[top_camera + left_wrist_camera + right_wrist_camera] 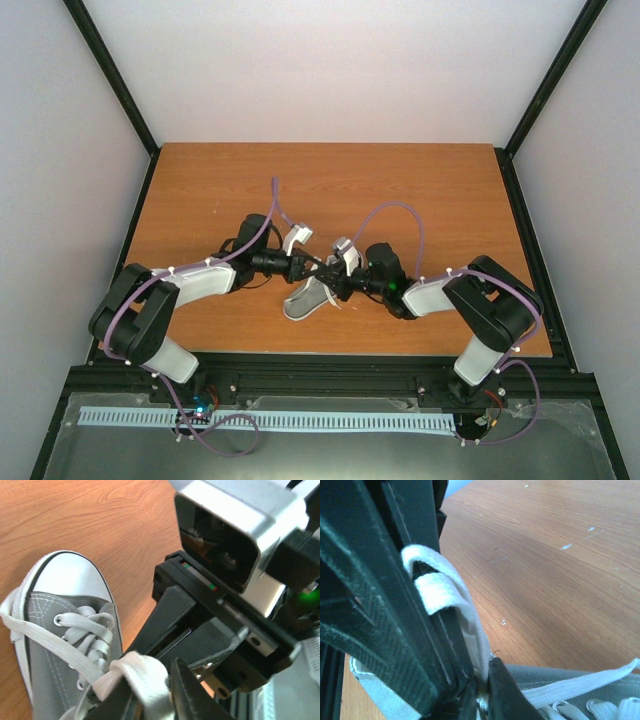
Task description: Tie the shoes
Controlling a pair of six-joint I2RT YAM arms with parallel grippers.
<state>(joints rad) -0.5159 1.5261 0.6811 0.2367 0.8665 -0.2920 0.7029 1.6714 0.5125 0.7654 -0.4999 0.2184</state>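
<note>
My right gripper should close and pinch the lace loops' base (481, 682) while the lace is wrapped over my left gripper's finger, and only then will my left gripper back out.
A small grey canvas shoe (300, 302) with a white toe cap (70, 577) lies on the wooden table between both arms. Its white laces (60, 642) run up from the eyelets. My left gripper (318, 270) hangs just above the shoe, and in the left wrist view it (150, 687) is shut on a bunched loop of lace (142, 677). My right gripper (335, 287) meets it from the right. In the right wrist view it (482, 680) is shut on a strand of lace (470, 625), which loops over a dark finger beside it. The shoe's heel shows in the top view.
The wooden table (200, 190) stretches behind and beside the shoe. Black frame posts (110, 70) and white walls close in the sides. A white slotted strip (270, 420) runs along the near edge by the arm bases. Purple cables (400, 210) arch over both arms.
</note>
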